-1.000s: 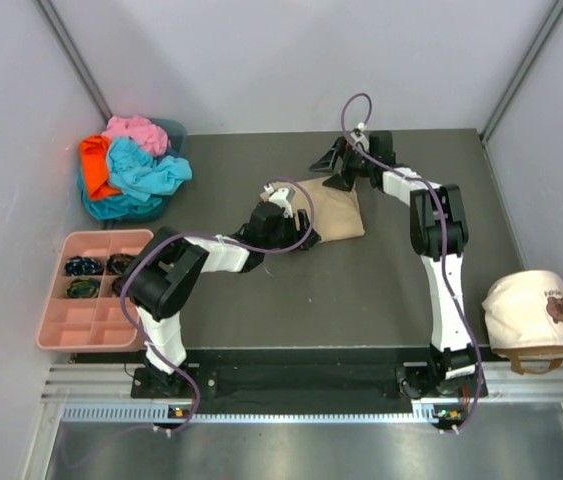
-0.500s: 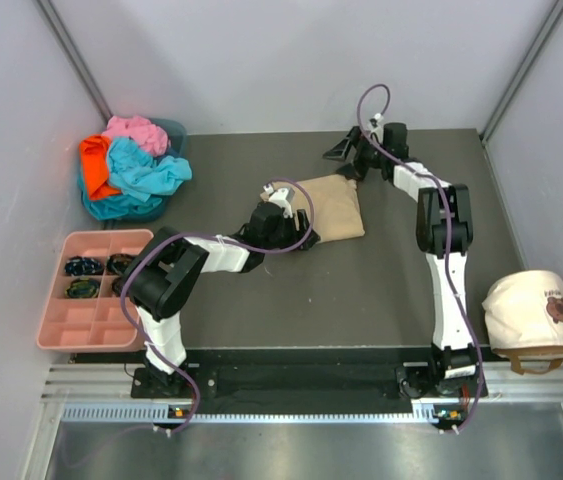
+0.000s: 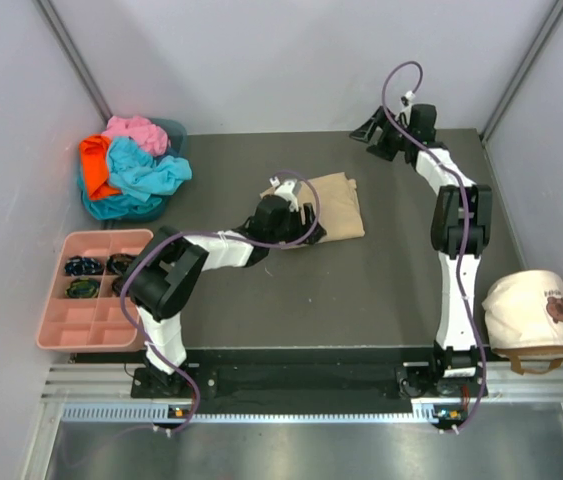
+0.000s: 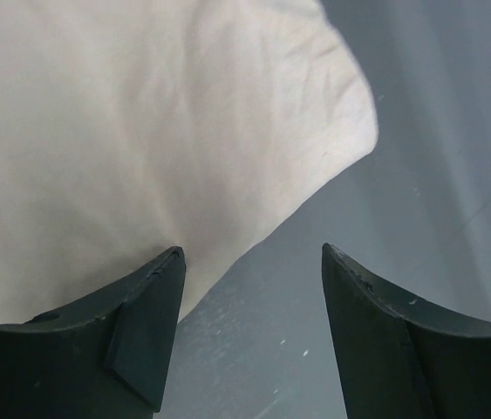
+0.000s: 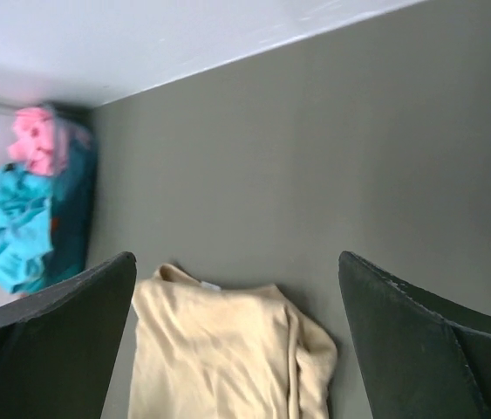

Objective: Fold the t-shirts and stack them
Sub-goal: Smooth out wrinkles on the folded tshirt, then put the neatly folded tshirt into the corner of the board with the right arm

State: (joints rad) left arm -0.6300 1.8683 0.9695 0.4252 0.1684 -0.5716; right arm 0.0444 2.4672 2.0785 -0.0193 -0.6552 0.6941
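Note:
Next, I close my right gripper on the tan t-shirt's edge (image 3: 358, 206) farthest from the teal basket, near that edge's middle.
A tan t-shirt (image 3: 333, 203) lies folded in a rough rectangle at the table's middle. My left gripper (image 3: 308, 231) is low at its near left corner. In the left wrist view the tan t-shirt (image 4: 140, 131) fills the upper left, and the left gripper (image 4: 252, 262) is open with bare table between its fingers; the left finger (image 4: 145, 314) overlaps the cloth edge. My right gripper (image 3: 370, 133) hangs open, raised by the back wall, well clear of the shirt. From the right wrist the tan t-shirt (image 5: 219, 349) shows below the right gripper (image 5: 237, 258). Pink, orange and turquoise t-shirts (image 3: 133, 162) are heaped at back left.
The heap of shirts sits in a teal basket (image 3: 166, 200) in the back left corner. A pink compartment tray (image 3: 56, 320) with small dark items is at the left edge. A cream fabric basket (image 3: 529, 312) with a brown emblem rests at the right front.
My right gripper has left the shirt's far edge, rising and swinging back toward the right rear wall. My left gripper has nudged slightly right along the shirt's near corner.

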